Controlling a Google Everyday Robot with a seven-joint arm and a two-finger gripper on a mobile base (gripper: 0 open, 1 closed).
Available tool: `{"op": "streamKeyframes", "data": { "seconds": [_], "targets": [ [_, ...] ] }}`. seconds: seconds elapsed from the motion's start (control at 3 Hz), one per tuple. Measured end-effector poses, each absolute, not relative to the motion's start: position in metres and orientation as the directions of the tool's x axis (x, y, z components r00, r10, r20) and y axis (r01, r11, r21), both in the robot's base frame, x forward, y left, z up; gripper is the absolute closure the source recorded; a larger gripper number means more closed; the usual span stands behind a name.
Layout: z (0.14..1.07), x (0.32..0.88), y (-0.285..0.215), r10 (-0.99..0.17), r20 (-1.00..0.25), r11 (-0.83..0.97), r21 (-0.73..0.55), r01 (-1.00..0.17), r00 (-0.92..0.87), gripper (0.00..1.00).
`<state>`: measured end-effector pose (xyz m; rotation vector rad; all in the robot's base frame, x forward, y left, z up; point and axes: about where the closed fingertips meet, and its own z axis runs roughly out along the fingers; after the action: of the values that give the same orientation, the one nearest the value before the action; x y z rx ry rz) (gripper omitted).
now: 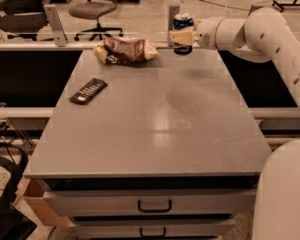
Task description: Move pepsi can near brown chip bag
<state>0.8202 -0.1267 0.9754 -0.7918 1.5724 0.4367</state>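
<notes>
I will release the pepsi can on the grey table (176, 63) near the table's far edge, beside the brown chip bag. The can is still held in my gripper above the table, so it needs to be lowered first.
The pepsi can (182, 22) is blue with a silver top and is held upright in the air near the far edge of the grey table (154, 126), right of centre. My gripper (182, 37) reaches in from the right and its pale fingers are closed around the can's middle. The brown chip bag (123, 50) lies crumpled on the table at the far edge, a short gap to the left of the can. My white arm (253, 33) runs back along the right side.
A flat black remote-like bar (87, 90) lies on the left part of the table. Drawers with handles (154, 206) sit below the front edge. Office chairs (91, 11) stand beyond the table. The robot's white body (279, 197) fills the lower right.
</notes>
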Motion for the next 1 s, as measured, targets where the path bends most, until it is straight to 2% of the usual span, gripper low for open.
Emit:
{"op": "streamKeyframes", "data": {
  "seconds": [1.0],
  "targets": [
    [0.956, 0.863, -0.139, -0.249, -0.965, 0.789, -0.156, -0.595, -0.078, 1.00]
  ]
}}
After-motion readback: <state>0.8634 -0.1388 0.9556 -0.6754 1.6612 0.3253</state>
